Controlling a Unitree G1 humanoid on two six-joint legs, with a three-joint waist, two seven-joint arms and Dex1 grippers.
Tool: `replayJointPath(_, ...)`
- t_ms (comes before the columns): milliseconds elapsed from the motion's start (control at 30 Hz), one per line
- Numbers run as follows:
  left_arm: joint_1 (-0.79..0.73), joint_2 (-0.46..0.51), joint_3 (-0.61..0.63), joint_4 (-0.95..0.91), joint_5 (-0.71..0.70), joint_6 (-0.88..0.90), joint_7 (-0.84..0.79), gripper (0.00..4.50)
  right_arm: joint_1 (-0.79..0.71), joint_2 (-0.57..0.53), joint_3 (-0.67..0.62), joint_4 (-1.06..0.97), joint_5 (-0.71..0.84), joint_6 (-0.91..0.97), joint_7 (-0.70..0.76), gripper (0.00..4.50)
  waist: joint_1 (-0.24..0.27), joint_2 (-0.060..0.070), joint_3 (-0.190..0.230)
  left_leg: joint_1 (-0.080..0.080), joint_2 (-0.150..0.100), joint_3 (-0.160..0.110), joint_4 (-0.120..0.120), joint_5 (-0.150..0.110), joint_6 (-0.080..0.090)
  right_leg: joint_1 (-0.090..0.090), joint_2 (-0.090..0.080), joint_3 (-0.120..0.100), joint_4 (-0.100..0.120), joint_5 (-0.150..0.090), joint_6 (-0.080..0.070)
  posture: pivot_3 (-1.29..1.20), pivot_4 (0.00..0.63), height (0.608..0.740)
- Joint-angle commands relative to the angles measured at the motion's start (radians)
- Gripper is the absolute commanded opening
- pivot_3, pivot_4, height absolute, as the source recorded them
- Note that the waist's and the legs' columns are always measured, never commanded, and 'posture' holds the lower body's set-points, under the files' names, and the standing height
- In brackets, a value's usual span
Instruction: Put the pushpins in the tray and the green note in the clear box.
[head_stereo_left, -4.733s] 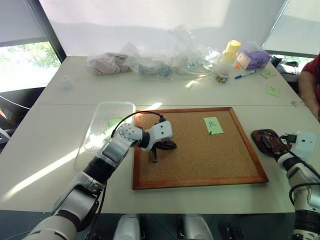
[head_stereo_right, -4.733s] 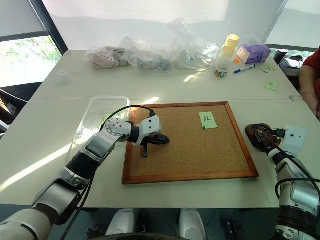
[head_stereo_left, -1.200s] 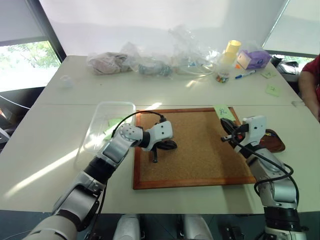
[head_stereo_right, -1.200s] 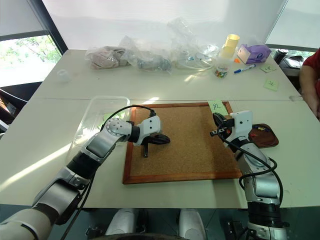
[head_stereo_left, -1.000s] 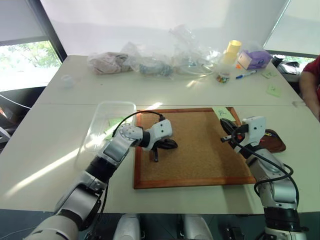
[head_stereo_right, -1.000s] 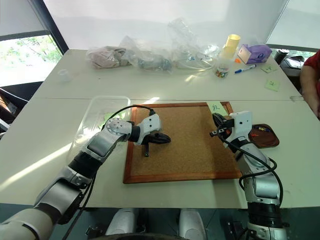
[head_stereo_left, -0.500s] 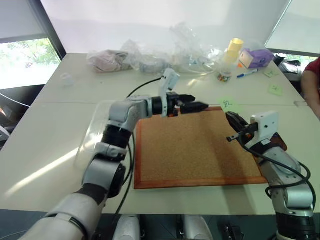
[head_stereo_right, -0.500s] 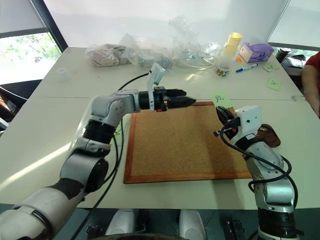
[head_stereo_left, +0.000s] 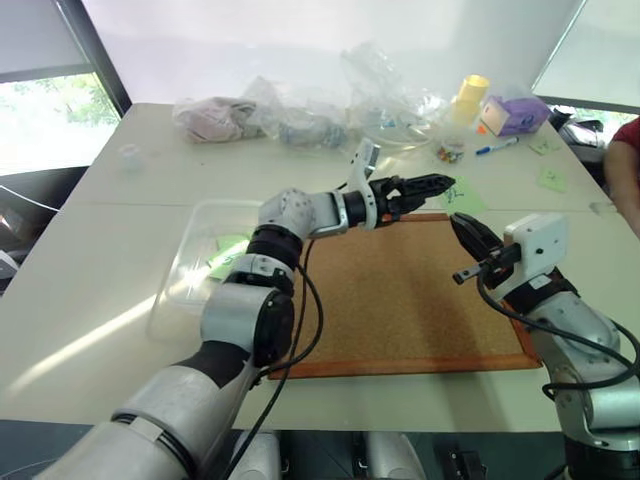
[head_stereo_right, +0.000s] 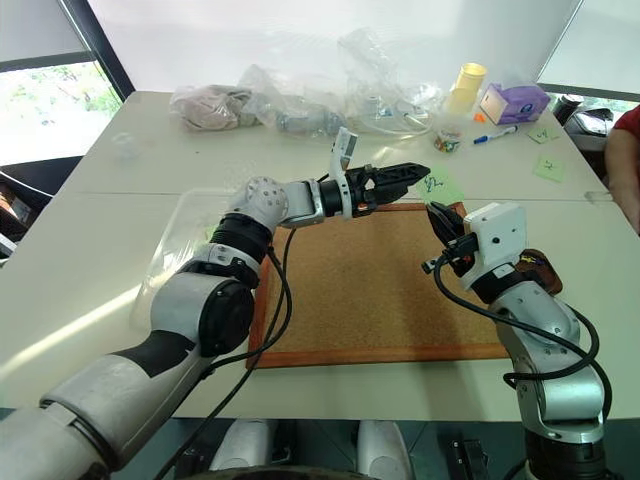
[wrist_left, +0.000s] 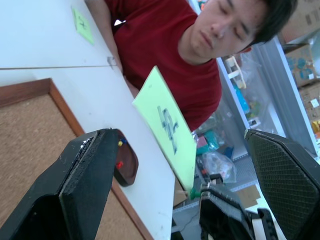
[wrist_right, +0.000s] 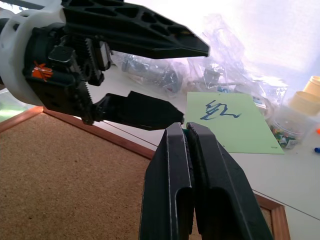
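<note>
The robot's right gripper needs to release the green pushpin next to the yellow pushpin in the dark brown tray (head_stereo_left: 547, 273).
My right gripper (head_stereo_right: 434, 213) is raised above the corkboard's right edge, shut on a green pushpin (wrist_left: 192, 192) that is stuck through the green note (head_stereo_left: 462, 196). The note, with its black scribble, stands up from that pin. My left gripper (head_stereo_right: 415, 172) reaches across from the left, level and open, one finger on each side of the note (wrist_left: 165, 127). The dark brown tray (wrist_left: 131, 167) lies beside the corkboard's right edge, with a red pushpin (wrist_left: 119, 164) and a yellow one inside. The clear box (head_stereo_left: 190, 235) sits left of the corkboard, green paper inside.
The wood-framed corkboard (head_stereo_left: 400, 300) fills the middle of the table. Clear plastic bags (head_stereo_left: 380, 100), a yellow-topped jar (head_stereo_left: 465, 95), a purple box (head_stereo_left: 510, 115) and loose green notes (head_stereo_left: 548, 178) lie at the back right. A person in red (wrist_left: 165, 45) sits at the right.
My left gripper rose off the corkboard, swung right, rolled and opened around the note. My right gripper, already shut on the pin at the corkboard's right edge, lifted the pinned note higher.
</note>
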Motion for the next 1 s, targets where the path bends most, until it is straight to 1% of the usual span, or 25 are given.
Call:
replayJointPath(33, -0.046, -0.022, 0.028, 0.026, -0.013, -0.06, 0.006, 3.65, 0.003, -0.002, -0.006, -0.065, 0.007, 0.007, -0.009, 0.0, -0.002, 0.0, 0.0, 0.0, 0.0, 0.0, 0.0, 0.0, 0.0, 0.0, 0.0, 0.0, 0.0, 0.0, 0.0, 0.0, 0.15, 0.737)
replayJointPath(100, -0.053, -0.031, 0.025, 0.043, -0.002, -0.085, 0.0, 2.83, 0.004, -0.002, -0.006, -0.078, 0.008, 0.015, -0.013, 0.0, -0.002, 0.0, 0.0, 0.0, 0.0, 0.0, 0.0, 0.0, 0.0, 0.0, 0.0, 0.0, 0.0, 0.0, 0.0, 0.0, 0.15, 0.737)
replayJointPath(300, -0.056, -0.035, 0.006, 0.062, 0.024, -0.104, -0.014, 0.05, 0.002, -0.001, -0.007, -0.092, 0.008, 0.024, -0.018, 0.0, -0.003, 0.0, 0.0, 0.0, 0.0, 0.0, 0.0, 0.0, 0.0, 0.0, 0.0, 0.0, 0.0, 0.0, 0.0, 0.0, 0.15, 0.737)
replayJointPath(500, -0.05, -0.036, 0.008, 0.076, 0.036, -0.119, -0.007, 0.05, 0.002, 0.001, -0.002, -0.107, 0.011, 0.035, -0.02, 0.0, -0.001, 0.0, 0.0, 0.0, 0.0, 0.0, 0.0, 0.0, 0.0, 0.0, 0.0, 0.0, 0.0, 0.0, 0.0, 0.0, 0.15, 0.737)
replayJointPath(667, -0.006, -0.032, -0.117, 0.059, 0.177, -0.271, -0.04, 0.05, 0.011, 0.035, -0.027, -0.117, 0.037, 0.038, -0.05, 0.0, -0.001, 0.0, 0.0, 0.0, 0.0, 0.0, 0.0, 0.0, 0.0, 0.0, 0.0, 0.0, 0.0, 0.0, 0.0, 0.0, 0.15, 0.737)
replayJointPath(800, 0.019, -0.022, -0.143, 0.061, 0.209, -0.294, -0.059, 0.05, 0.005, 0.1, -0.103, -0.151, 0.122, 0.061, -0.118, 0.0, -0.002, 0.0, 0.0, 0.0, 0.0, 0.0, 0.0, 0.0, 0.0, 0.0, 0.0, 0.0, 0.0, 0.0, 0.0, 0.0, 0.15, 0.737)
replayJointPath(933, 0.032, -0.014, -0.108, 0.046, 0.177, -0.234, -0.06, 0.05, 0.018, 0.147, -0.199, -0.167, 0.221, 0.088, -0.186, 0.0, -0.001, 0.0, 0.0, 0.0, 0.0, 0.0, 0.0, 0.0, 0.0, 0.0, 0.0, 0.0, 0.0, 0.0, 0.0, 0.0, 0.15, 0.737)
replayJointPath(1000, 0.04, -0.006, -0.095, 0.025, 0.158, -0.186, -0.066, 0.05, 0.048, 0.145, -0.269, -0.116, 0.244, 0.105, -0.207, 0.0, 0.003, 0.0, 0.0, 0.0, 0.0, 0.0, 0.0, 0.0, 0.0, 0.0, 0.0, 0.0, 0.0, 0.0, 0.0, 0.0, 0.15, 0.737)
